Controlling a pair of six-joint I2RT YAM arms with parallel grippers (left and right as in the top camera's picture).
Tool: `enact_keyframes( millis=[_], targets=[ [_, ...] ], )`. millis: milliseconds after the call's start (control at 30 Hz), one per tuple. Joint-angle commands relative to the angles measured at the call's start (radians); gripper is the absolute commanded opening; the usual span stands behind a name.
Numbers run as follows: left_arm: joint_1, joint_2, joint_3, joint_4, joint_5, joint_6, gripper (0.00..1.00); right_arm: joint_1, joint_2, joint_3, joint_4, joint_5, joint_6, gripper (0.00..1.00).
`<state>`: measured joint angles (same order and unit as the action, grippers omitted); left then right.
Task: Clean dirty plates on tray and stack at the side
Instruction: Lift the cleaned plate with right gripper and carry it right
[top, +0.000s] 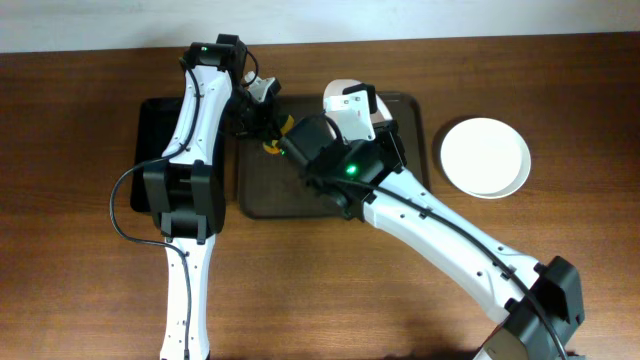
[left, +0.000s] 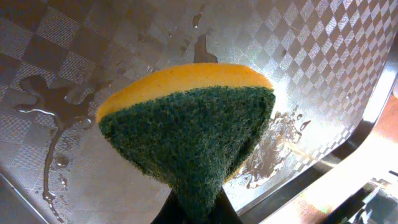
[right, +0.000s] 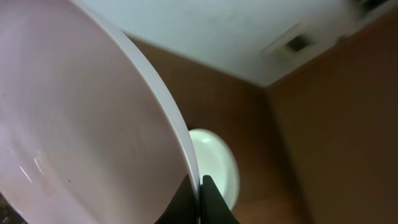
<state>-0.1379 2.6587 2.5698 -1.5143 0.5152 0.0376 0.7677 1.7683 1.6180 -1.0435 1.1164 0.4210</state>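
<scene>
I should release the tilted white plate from my right gripper on top of the other white plate (top: 483, 156) (right: 212, 169) beside the brown tray.
My left gripper (top: 268, 135) is shut on a yellow and green sponge (left: 193, 124) and holds it over the wet floor of the brown tray (top: 255, 195). My right gripper (right: 199, 186) is shut on the rim of a white plate (right: 68, 124), tilted up over the tray; in the overhead view only a bit of this plate (top: 340, 90) shows behind the arm. Another white plate (top: 486, 157) lies on the table right of the tray and also shows in the right wrist view (right: 214, 162).
A glossy black tray (top: 152, 130) lies left of the brown tray, partly under my left arm. Water puddles (left: 56, 99) lie on the brown tray's patterned floor. My right arm crosses the tray's right half.
</scene>
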Motion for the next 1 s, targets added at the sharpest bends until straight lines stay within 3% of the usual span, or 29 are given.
enact_keyframes(
  millis=[0, 333, 433, 667, 733, 967],
  targets=[
    [0.005, 0.015, 0.02, 0.008, -0.008, 0.021, 0.01, 0.032, -0.002, -0.003, 0.005, 0.259, 0.032, 0.04],
    [0.005, 0.015, 0.02, 0.01, -0.008, 0.021, 0.01, 0.044, -0.002, -0.003, 0.014, 0.321, 0.055, 0.04],
    [0.005, 0.015, 0.02, 0.01, -0.008, 0.021, 0.01, 0.042, -0.002, -0.003, 0.013, 0.247, 0.071, 0.04],
    [0.005, 0.015, 0.02, 0.014, -0.008, 0.021, 0.01, -0.101, -0.008, -0.003, 0.01, -0.361, 0.077, 0.04],
    [0.005, 0.015, 0.02, 0.014, -0.008, 0.021, 0.01, -0.233, -0.017, -0.003, 0.002, -0.605, 0.077, 0.04],
    [0.005, 0.015, 0.02, 0.014, -0.016, 0.02, 0.01, -0.629, -0.018, -0.003, -0.046, -1.089, 0.053, 0.04]
  ],
)
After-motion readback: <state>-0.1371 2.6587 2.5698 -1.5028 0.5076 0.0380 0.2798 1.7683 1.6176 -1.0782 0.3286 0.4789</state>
